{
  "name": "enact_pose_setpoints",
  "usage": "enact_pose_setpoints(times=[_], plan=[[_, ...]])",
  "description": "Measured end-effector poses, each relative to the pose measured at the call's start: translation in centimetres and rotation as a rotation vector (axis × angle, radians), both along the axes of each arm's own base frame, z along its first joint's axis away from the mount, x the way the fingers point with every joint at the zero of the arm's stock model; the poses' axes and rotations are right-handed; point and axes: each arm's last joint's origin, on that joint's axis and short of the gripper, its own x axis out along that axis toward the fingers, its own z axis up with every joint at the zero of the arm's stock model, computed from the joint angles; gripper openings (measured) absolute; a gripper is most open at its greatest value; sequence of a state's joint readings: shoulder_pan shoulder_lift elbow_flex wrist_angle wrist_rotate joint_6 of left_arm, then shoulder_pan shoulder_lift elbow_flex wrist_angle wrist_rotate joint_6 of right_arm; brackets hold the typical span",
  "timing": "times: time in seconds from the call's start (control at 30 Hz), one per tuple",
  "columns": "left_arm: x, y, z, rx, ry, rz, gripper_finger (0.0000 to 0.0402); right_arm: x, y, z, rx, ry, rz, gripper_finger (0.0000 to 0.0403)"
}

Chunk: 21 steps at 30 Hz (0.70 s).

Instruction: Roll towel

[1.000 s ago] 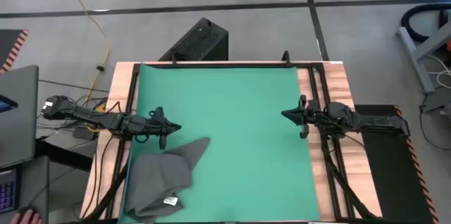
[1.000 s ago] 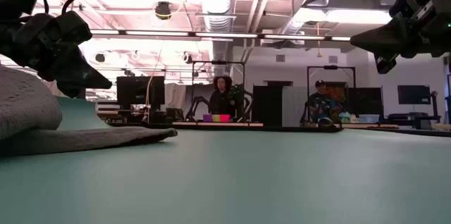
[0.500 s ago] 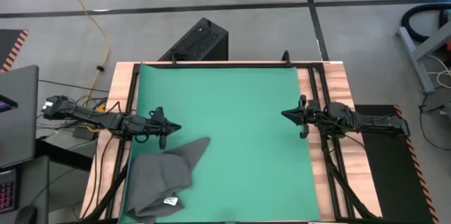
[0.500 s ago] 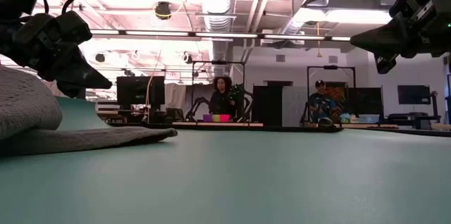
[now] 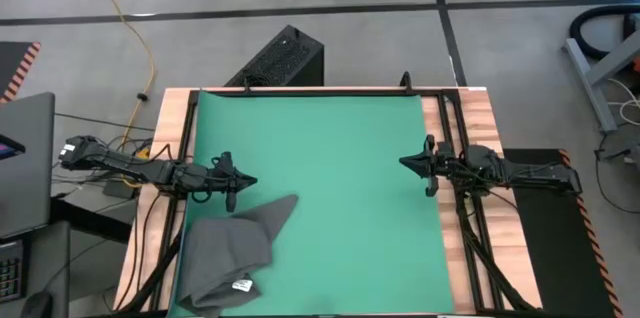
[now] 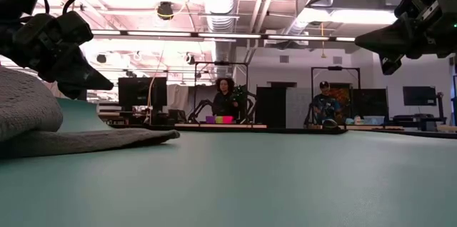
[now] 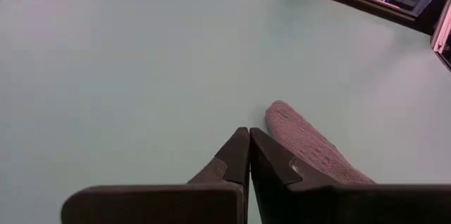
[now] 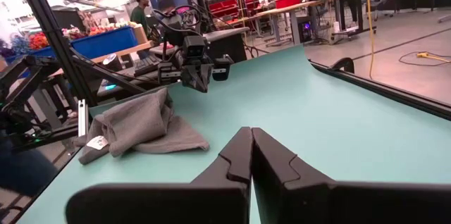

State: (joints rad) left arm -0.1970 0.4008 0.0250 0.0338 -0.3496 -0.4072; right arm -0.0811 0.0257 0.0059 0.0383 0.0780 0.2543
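My left gripper needs to next move to the dark grey towel's near edge (image 5: 212, 300), beside the towel's white tag, and close on the towel there.
The dark grey towel (image 5: 235, 248) lies crumpled and partly folded on the green mat (image 5: 330, 158) at the near left, with a white tag (image 5: 241, 284) near its near edge and one pointed corner (image 5: 288, 201) reaching toward the middle. It also shows in the right wrist view (image 8: 134, 129). My left gripper (image 5: 250, 182) hangs shut above the mat just beyond the towel's far edge, touching nothing. Its fingertips (image 7: 248, 134) stand above bare mat, to the left of the towel's corner (image 7: 296, 136). My right gripper (image 5: 404, 163) hangs shut and empty over the mat's right side.
The mat covers most of the wooden table (image 5: 475, 108). Black frame rails (image 5: 450, 128) run along the table's left and right sides. A black box (image 5: 280, 58) stands on the floor behind the table. People sit in the room beyond the table (image 6: 226, 102).
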Motion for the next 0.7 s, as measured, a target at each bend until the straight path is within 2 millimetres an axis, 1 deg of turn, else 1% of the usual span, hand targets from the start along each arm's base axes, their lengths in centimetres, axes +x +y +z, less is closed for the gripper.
enact_pose_setpoints(times=[0.2,0.3,0.57,0.7], plan=[[0.0,0.0,0.0,0.0,0.0,0.0,0.0,0.0,0.0,0.0,0.0,0.0,0.0,0.0028],[0.11,0.07,0.3,0.001,-0.034,0.029,0.0,0.0,0.0,0.01,0.0,0.0,0.0,0.0028],[0.14,0.06,0.35,-0.121,-0.061,0.062,0.0,0.0,0.0,0.0,0.0,0.0,0.0,0.0028],[0.13,0.24,0.47,-0.125,-0.084,0.128,0.0,0.0,0.0,-0.01,0.0,0.001,0.0,0.0028]])
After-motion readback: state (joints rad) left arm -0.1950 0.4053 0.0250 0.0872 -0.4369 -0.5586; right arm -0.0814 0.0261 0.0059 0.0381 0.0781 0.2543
